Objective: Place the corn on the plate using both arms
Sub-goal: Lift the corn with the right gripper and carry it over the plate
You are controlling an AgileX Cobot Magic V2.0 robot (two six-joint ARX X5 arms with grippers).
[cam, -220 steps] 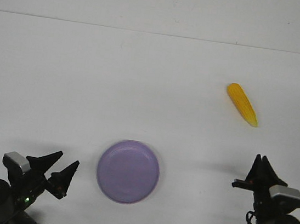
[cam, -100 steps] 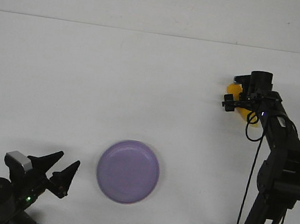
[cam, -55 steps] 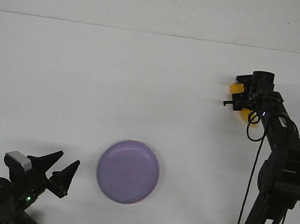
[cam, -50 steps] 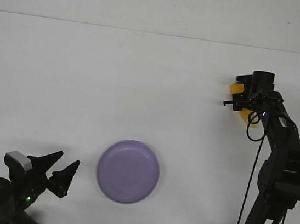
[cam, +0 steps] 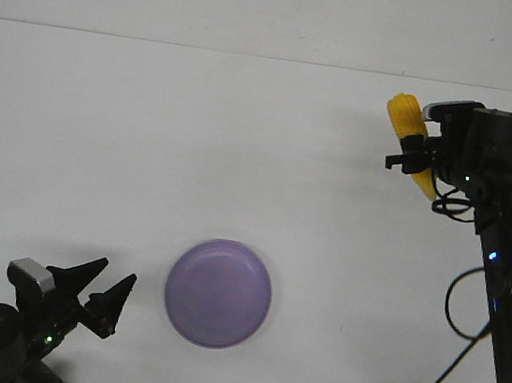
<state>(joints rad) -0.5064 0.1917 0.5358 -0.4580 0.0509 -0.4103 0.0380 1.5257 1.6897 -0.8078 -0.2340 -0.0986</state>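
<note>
The robot's right gripper should release the yellow-orange corn across the middle of the empty lavender plate [cam: 218,293].
The yellow-orange corn [cam: 406,126] hangs in the air at the right, clear of the white table, its thick end up and far. My right gripper [cam: 419,153] is shut on the corn's middle; its fingers partly hide the cob. The lavender plate [cam: 218,292] lies empty on the table near the front centre, well to the left of and nearer than the corn. My left gripper [cam: 99,290] rests at the front left, its jaws spread apart and empty, left of the plate.
The right arm's black links [cam: 510,272] and cables rise from the front right corner. The table's back edge [cam: 255,54] runs across the top of the view.
My right arm reached out to the corn on the table, closed on it and has now lifted it. The left arm and the plate have not moved.
</note>
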